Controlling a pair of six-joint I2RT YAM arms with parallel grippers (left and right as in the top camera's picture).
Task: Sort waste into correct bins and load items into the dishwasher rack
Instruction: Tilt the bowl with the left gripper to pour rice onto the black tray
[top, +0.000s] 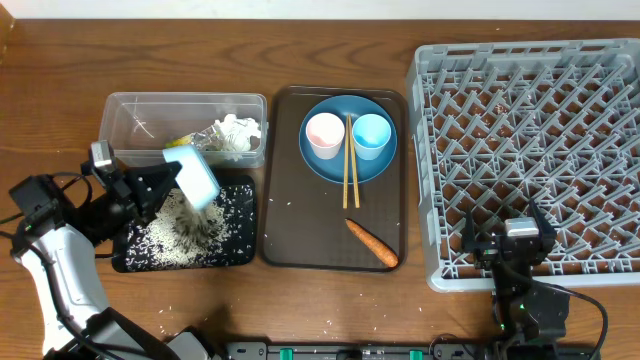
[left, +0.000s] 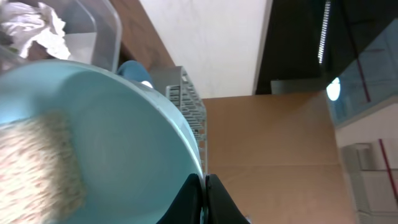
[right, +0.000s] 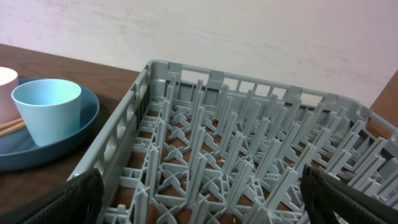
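Note:
Next, my left gripper sets the pale blue bowl down on the brown tray (top: 297, 209) next to the chopsticks and the carrot. The bowl is still tipped over the black tray.
My left gripper (left: 204, 198) is shut on the rim of the pale blue bowl (top: 193, 177), tipped on its side over the black tray (top: 240, 255). Rice (top: 185, 225) lies in the tray, and some still clings inside the bowl (left: 37, 168). The clear tub (top: 130, 108) holds crumpled white paper (top: 236, 132) with a yellow-green wrapper. The blue plate (top: 325, 165) on the brown tray carries a white-pink cup (top: 324, 133), a light blue cup (top: 371, 133) and chopsticks (top: 350, 165). A carrot (top: 372, 243) lies below the plate. My right gripper (top: 506, 243) is open and empty over the grey rack (top: 530, 150).
The brown serving tray (top: 285, 240) sits between the bins and the rack. A few rice grains are scattered on the wooden table near the black tray (top: 165, 312).

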